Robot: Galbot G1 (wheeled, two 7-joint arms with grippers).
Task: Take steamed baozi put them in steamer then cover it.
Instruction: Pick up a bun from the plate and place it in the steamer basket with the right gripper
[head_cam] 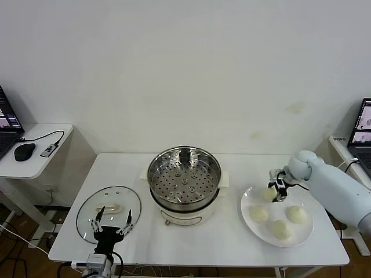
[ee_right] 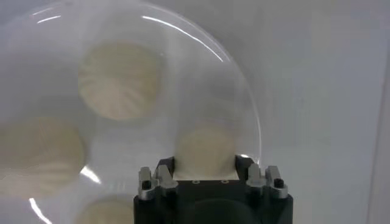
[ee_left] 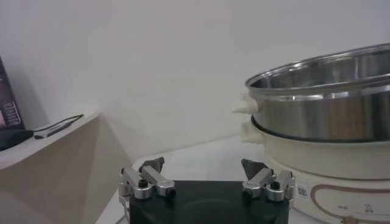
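My right gripper has the far baozi, which still rests on the plate. It will let go of it on the far part of the steamer's perforated tray (head_cam: 180, 164).
Four cream-white baozi lie on a white plate (head_cam: 248, 204) at the right: one at the far side (head_cam: 267, 194), two in the middle (head_cam: 258, 214) (head_cam: 296, 214) and one near (head_cam: 281, 229). My right gripper (head_cam: 278, 189) is down on the far baozi. In the right wrist view its jaws (ee_right: 204, 165) stand closed against both sides of that baozi (ee_right: 204, 149), which rests on the plate. The steel steamer (head_cam: 184, 174) stands open at the table's centre with its perforated tray bare. The glass cover (head_cam: 87, 215) lies flat at the left. My left gripper (head_cam: 111, 224) is open above the cover's near edge.
The steamer's white base and handle show close by in the left wrist view (ee_left: 323, 109). A side table with a mouse (head_cam: 25, 152) and a laptop stands at the far left. Another laptop (head_cam: 364, 130) stands at the far right.
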